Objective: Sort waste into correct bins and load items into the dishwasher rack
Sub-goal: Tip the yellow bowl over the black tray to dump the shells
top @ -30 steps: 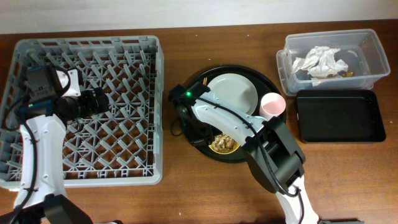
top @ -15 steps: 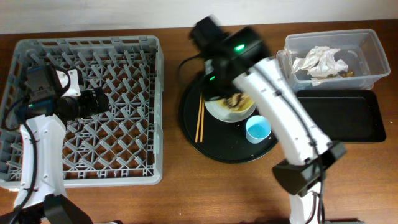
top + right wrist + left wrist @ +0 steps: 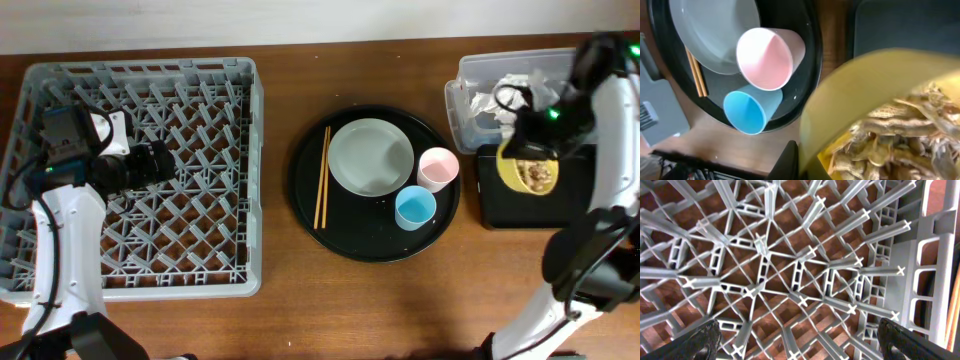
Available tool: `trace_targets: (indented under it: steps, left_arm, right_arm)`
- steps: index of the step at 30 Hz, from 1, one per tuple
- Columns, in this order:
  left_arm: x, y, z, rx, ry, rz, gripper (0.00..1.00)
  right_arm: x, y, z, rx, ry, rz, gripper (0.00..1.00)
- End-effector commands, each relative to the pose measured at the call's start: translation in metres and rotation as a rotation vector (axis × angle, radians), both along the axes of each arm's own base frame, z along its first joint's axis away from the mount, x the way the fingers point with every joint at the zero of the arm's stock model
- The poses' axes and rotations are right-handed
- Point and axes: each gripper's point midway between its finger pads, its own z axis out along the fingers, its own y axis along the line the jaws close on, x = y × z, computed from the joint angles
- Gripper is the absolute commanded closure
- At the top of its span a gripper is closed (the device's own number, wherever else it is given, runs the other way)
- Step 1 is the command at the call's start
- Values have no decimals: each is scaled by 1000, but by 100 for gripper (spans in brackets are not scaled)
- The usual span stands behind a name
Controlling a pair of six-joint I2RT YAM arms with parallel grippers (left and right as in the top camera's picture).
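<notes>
The free spot on the round black tray (image 3: 359, 220) (image 3: 718, 98) is between the chopsticks and the light blue cup. My right gripper needs to let go of the yellow bowl there.
My right gripper (image 3: 522, 150) is shut on the rim of the small yellow bowl (image 3: 538, 172), which holds tan-brown food scraps (image 3: 900, 145) and hangs over the flat black tray (image 3: 580, 205). The clear tub (image 3: 470, 125) behind it holds crumpled white napkins (image 3: 495, 100). On the round black tray (image 3: 310, 215) lie the pale grey plate (image 3: 371, 157), pink cup (image 3: 438, 168), light blue cup (image 3: 415, 208) and brown chopsticks (image 3: 322, 190). My left gripper (image 3: 800, 340) is open and empty over the grey dishwasher rack (image 3: 200, 270). The spoon is not in view.
The rack's pegs (image 3: 790, 275) fill the left wrist view, with its side wall (image 3: 935, 255) to the right. Bare brown table (image 3: 400, 310) lies in front of the round tray. The right arm (image 3: 610, 130) reaches over the clear tub.
My right arm has swung from the round tray to the right, carrying the yellow bowl of scraps over the flat black tray. The left arm has not moved.
</notes>
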Motion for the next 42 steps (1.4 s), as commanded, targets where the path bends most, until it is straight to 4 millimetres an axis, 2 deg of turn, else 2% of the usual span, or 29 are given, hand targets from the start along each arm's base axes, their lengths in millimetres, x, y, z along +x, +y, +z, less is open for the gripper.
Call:
trace_targets:
  steps: [1, 3, 5, 7, 10, 13, 17, 20, 23, 29, 34, 42]
  left_arm:
    - [3, 3, 9, 1, -24, 12, 1]
    - [3, 3, 10, 2, -24, 12, 1]
    - [3, 3, 9, 1, -24, 12, 1]
    - [1, 2, 8, -2, -13, 12, 1]
    - [0, 1, 7, -5, -5, 12, 1]
    - [0, 1, 7, -5, -5, 12, 1]
    - [0, 1, 7, -5, -5, 12, 1]
    - [0, 1, 7, -4, -6, 12, 1]
    - [0, 1, 7, -5, -6, 12, 1]
    - [0, 1, 7, -4, -6, 12, 1]
    - [0, 1, 7, -4, -6, 12, 1]
    - [0, 1, 7, -4, -6, 12, 0]
  right_arm:
    - [-2, -10, -1, 168, -163, 83, 96]
    - [1, -29, -10, 229, -240, 36, 96]
    - [1, -29, -5, 317, -361, 104, 96]
    - [-2, -31, -8, 351, -404, 115, 96]
    - [2, -38, -13, 426, -483, 47, 96]
    - [0, -58, -14, 503, -578, -61, 96]
    - [-9, -91, 4, 614, -710, -229, 96]
    - [-13, -108, 14, 633, -786, -277, 96]
    - [-8, -112, 20, 639, -877, -244, 96]
    - [2, -122, 5, 671, -937, -246, 96]
    - [5, -124, 11, 725, -998, -267, 96]
    - [1, -120, 16, 803, -935, -348, 96]
